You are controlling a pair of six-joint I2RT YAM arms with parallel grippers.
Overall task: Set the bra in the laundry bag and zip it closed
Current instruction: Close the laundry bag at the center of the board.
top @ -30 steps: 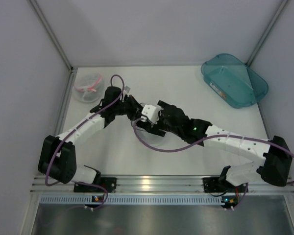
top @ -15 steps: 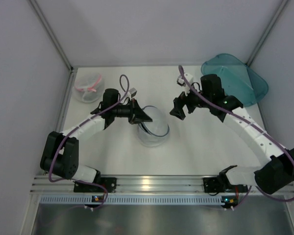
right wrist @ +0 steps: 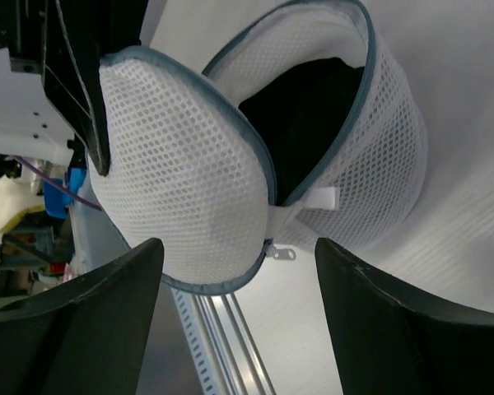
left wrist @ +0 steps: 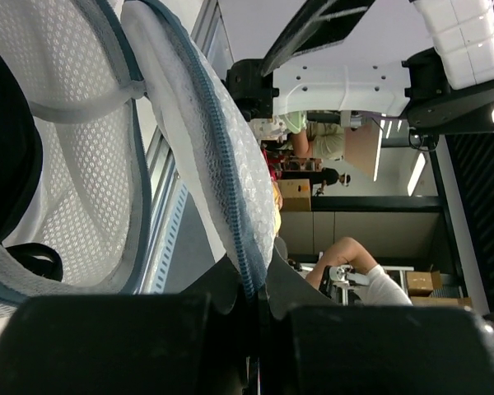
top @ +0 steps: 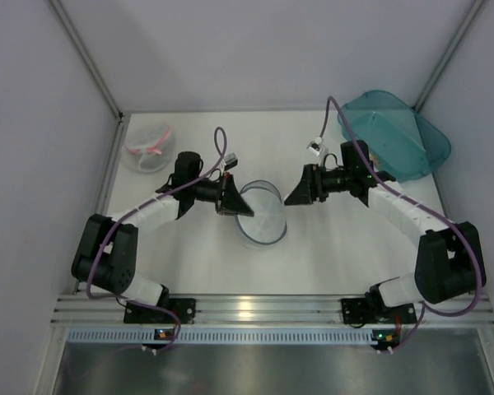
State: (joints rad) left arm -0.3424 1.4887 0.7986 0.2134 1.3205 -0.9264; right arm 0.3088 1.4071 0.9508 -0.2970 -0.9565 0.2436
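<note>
The mesh half's end by the zip pull hangs free as my left gripper lifts that half, so next my right gripper grips the rim (right wrist: 278,216) next to the white tab.
The laundry bag (top: 261,216) lies mid-table, its two mesh halves gaping apart. My left gripper (top: 231,197) is shut on the bag's grey zip rim (left wrist: 249,262) and holds one half lifted. Inside the bag lies the black bra (right wrist: 309,111), also seen at the left edge as the bra (left wrist: 4,156). My right gripper (top: 295,191) is open, level with the bag and just to its right, touching nothing. In the right wrist view the metal zip pull (right wrist: 281,253) hangs between the two halves, ahead of my right gripper (right wrist: 237,251).
A second round mesh bag with a pink rim (top: 146,146) sits at the back left corner. A teal plastic bin (top: 395,136) leans at the back right. White enclosure walls close in three sides, and an aluminium rail (top: 255,309) runs along the near edge.
My right arm has pulled off the bag, swung out to the right and turned back to face it. The left gripper keeps its hold and has tipped the bag's half up.
</note>
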